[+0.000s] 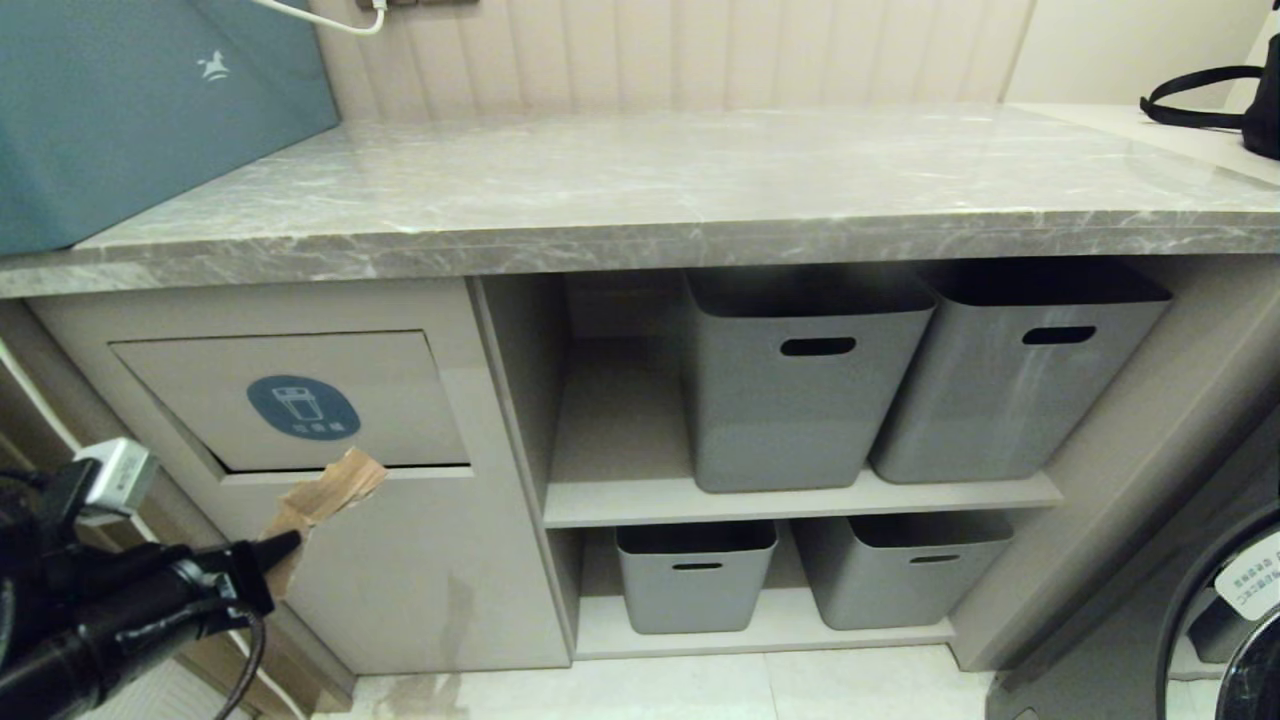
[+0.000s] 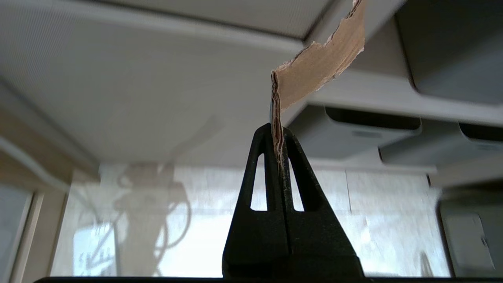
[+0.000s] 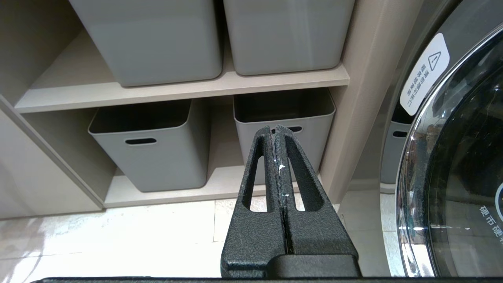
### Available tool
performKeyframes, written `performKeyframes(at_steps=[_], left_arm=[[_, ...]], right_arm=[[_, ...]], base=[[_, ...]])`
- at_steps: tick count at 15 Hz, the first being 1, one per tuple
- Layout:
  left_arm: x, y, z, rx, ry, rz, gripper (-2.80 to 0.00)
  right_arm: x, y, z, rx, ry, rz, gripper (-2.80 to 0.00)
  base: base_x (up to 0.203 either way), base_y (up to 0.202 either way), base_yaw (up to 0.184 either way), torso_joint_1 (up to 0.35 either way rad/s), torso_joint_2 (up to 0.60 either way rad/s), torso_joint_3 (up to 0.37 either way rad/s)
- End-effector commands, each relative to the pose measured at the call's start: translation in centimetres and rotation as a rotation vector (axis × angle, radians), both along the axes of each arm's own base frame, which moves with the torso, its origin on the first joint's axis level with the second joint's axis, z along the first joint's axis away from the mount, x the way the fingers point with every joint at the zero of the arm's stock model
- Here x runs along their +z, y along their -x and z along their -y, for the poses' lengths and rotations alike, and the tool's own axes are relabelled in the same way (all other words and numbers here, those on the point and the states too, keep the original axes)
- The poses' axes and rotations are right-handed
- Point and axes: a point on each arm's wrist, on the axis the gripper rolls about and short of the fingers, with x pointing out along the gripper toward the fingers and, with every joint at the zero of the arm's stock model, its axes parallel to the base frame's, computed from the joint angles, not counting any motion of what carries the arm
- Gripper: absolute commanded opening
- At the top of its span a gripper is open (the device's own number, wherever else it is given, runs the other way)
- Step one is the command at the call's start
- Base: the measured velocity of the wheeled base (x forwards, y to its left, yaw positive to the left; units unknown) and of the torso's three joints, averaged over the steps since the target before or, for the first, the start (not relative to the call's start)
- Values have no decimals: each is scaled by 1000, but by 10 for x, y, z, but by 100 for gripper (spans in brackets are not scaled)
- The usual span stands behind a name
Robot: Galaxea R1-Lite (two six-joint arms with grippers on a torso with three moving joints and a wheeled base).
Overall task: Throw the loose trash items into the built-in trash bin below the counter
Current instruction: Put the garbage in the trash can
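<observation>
The robot's left gripper will release the cardboard scrap, now in front of the flap's lower edge, inside the trash bin's opening (image 1: 422,414) (image 2: 276,11), at the lower corner of the pushed-in flap beside the shelves.
My left gripper (image 1: 285,545) is low at the left, shut on a torn brown cardboard scrap (image 1: 325,495). The scrap's free end sticks up in front of the lower edge of the built-in trash bin's flap (image 1: 295,400), a beige panel with a blue oval bin sticker. From the left wrist, the scrap (image 2: 318,65) rises bent out of the shut left gripper (image 2: 278,133). The grey veined counter (image 1: 640,190) runs above the bin, and no trash shows on it. My right gripper (image 3: 275,131) hangs shut and empty, low before the shelves; it is outside the head view.
A large teal box (image 1: 150,110) stands on the counter's left end. Several grey tubs (image 1: 805,380) fill the two open shelves right of the bin. A washing machine door (image 1: 1235,610) is at the far right. A black bag strap (image 1: 1200,95) lies at the back right.
</observation>
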Motion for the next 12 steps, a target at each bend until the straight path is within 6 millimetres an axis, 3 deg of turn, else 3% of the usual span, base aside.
performKeyframes(at_steps=[1, 8, 12], left_arm=[[-25, -34, 0, 1, 1, 8, -280], [-51, -84, 1, -42, 16, 122, -280], [-57, -126, 1, -44, 13, 172, -280]], right_arm=[[0, 0, 0, 0, 0, 0, -280], [0, 0, 0, 0, 0, 1, -280], [0, 0, 0, 0, 0, 1, -280]], base=[[0, 0, 0, 0, 0, 0], [0, 0, 0, 0, 0, 0], [0, 0, 0, 0, 0, 0]])
